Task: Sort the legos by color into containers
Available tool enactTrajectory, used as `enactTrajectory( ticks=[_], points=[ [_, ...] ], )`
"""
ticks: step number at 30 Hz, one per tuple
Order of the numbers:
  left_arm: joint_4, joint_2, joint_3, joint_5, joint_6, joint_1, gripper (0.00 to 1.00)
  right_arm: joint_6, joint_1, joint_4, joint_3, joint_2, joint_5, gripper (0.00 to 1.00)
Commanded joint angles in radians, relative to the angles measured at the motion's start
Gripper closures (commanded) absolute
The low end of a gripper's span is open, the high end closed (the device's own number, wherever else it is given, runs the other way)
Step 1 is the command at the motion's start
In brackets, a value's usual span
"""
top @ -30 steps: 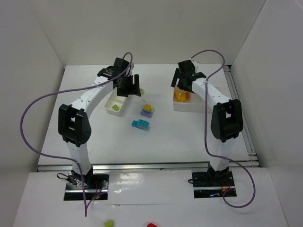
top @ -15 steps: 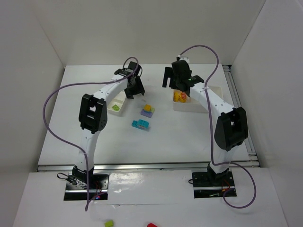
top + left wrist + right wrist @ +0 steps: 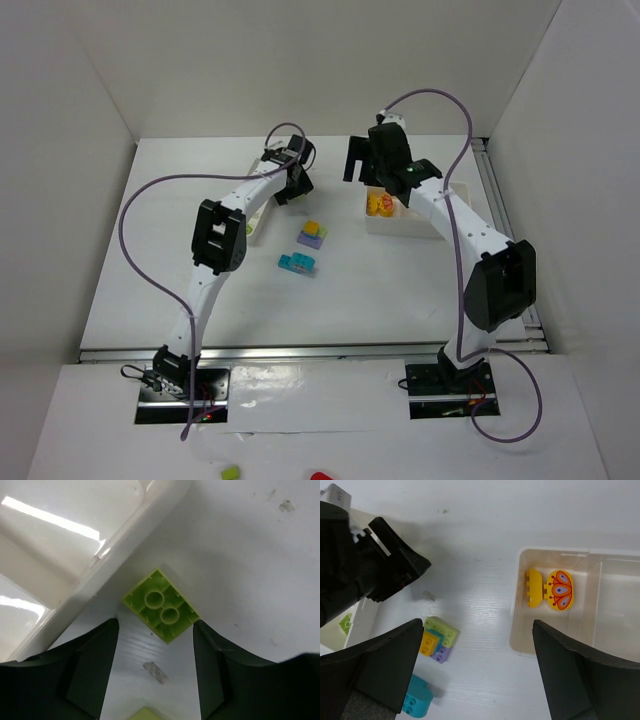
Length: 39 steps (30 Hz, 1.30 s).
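The corner of the pale green brick points at the left gripper's finger, so the robot should open that gripper and take the brick by its long sides (image 3: pixel 145 621) before lifting it.
In the left wrist view a pale green brick (image 3: pixel 161 605) lies studs-down on the table, near the rim of the left white tray (image 3: pixel 75 575). My left gripper (image 3: pixel 155 630) is open and low over it, one finger on each side. In the top view the left gripper (image 3: pixel 290 185) hides this brick. My right gripper (image 3: pixel 477 630) is open wide and empty, high above the table between a green, orange and purple stack (image 3: pixel 439 639) and the right tray (image 3: pixel 517 610). That tray holds a yellow brick (image 3: pixel 535 587) and a butterfly piece (image 3: pixel 560 590). A cyan brick (image 3: pixel 417 697) lies near the stack.
The stack (image 3: pixel 312 235) and cyan brick (image 3: pixel 298 264) sit mid-table between the arms. The left tray (image 3: pixel 248 228) is mostly covered by the left arm; a green brick (image 3: pixel 346 623) lies in it. The right tray (image 3: pixel 400 218) stands at the back right.
My left arm has stretched farther back and right, bringing its gripper down around the green brick beside the tray. My right gripper has shifted left, off the right tray.
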Motion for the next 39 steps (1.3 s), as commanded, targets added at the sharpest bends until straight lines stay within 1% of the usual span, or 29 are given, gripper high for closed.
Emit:
enactTrajectory(
  ticks=[1, 4, 5, 7, 9, 12, 14, 15, 16, 17, 19, 21, 24, 25, 26, 28, 29, 32, 33, 35, 37, 39],
  points=[
    [-0.001, 0.034, 0.049, -0.054, -0.018, 0.009, 0.29, -0.010, 0.007, -0.016, -0.009, -0.056, 0.001, 0.03],
    [0.012, 0.057, 0.069, -0.045, 0.013, 0.009, 0.29, -0.010, 0.007, -0.016, -0.019, -0.056, 0.001, 0.02],
    [0.024, 0.057, 0.070, -0.036, 0.013, 0.009, 0.32, -0.010, 0.007, -0.016, -0.019, -0.056, 0.001, 0.02],
    [0.055, 0.070, 0.070, -0.014, 0.063, 0.009, 0.37, -0.001, 0.007, -0.016, -0.029, -0.056, 0.001, 0.02],
    [0.082, 0.082, 0.094, 0.012, 0.112, 0.000, 0.38, -0.001, 0.007, -0.016, -0.039, -0.056, 0.001, 0.02],
    [0.092, 0.108, 0.114, 0.024, 0.138, 0.000, 0.38, -0.001, 0.017, -0.016, -0.048, -0.047, 0.001, 0.02],
    [0.104, 0.108, 0.105, 0.024, 0.151, 0.000, 0.31, -0.001, 0.017, -0.016, -0.048, -0.047, 0.001, 0.02],
    [0.119, 0.108, 0.105, 0.024, 0.169, 0.000, 0.25, -0.001, 0.017, -0.016, -0.048, -0.047, 0.001, 0.02],
    [0.142, 0.108, 0.105, 0.061, 0.210, 0.000, 0.21, -0.001, 0.017, -0.016, -0.048, -0.038, 0.001, 0.02],
    [0.142, 0.108, 0.105, 0.061, 0.221, -0.010, 0.14, -0.001, 0.017, -0.016, -0.058, -0.038, 0.001, 0.02],
    [0.160, 0.108, 0.105, 0.072, 0.247, -0.010, 0.04, -0.001, 0.017, -0.016, -0.058, -0.038, 0.001, 0.02],
    [0.170, 0.108, 0.105, 0.072, 0.269, -0.010, 0.02, -0.001, 0.017, -0.016, -0.058, -0.038, 0.001, 0.02],
    [0.161, 0.108, 0.105, 0.041, 0.278, -0.010, 0.11, -0.001, 0.017, -0.016, -0.067, -0.038, 0.001, 0.02],
    [0.161, 0.108, 0.105, 0.030, 0.278, -0.010, 0.17, -0.001, 0.017, -0.007, -0.067, -0.038, 0.001, 0.02],
    [0.151, 0.108, 0.105, 0.021, 0.278, -0.010, 0.21, -0.001, 0.017, -0.007, -0.067, -0.038, 0.001, 0.02],
    [0.139, 0.108, 0.105, 0.007, 0.287, -0.010, 0.23, -0.001, 0.017, 0.002, -0.078, -0.029, 0.001, 0.02],
    [0.139, 0.108, 0.105, -0.003, 0.287, -0.010, 0.26, -0.001, 0.017, 0.002, -0.078, -0.028, -0.008, 0.02],
    [0.139, 0.108, 0.105, -0.003, 0.298, -0.010, 0.31, -0.001, 0.017, 0.002, -0.078, -0.019, -0.008, 0.02],
    [0.139, 0.108, 0.105, -0.003, 0.307, -0.020, 0.38, -0.001, 0.017, 0.002, -0.078, -0.010, -0.017, 0.02],
    [0.139, 0.096, 0.096, -0.003, 0.316, -0.020, 0.44, -0.001, 0.017, 0.002, -0.087, -0.010, -0.017, 0.02],
    [0.139, 0.085, 0.083, -0.003, 0.326, -0.020, 0.55, -0.001, 0.017, 0.002, -0.087, -0.010, -0.017, 0.02],
    [0.139, 0.060, 0.067, 0.018, 0.335, -0.020, 0.60, -0.001, 0.017, 0.002, -0.087, -0.010, -0.017, 0.02]
  ],
)
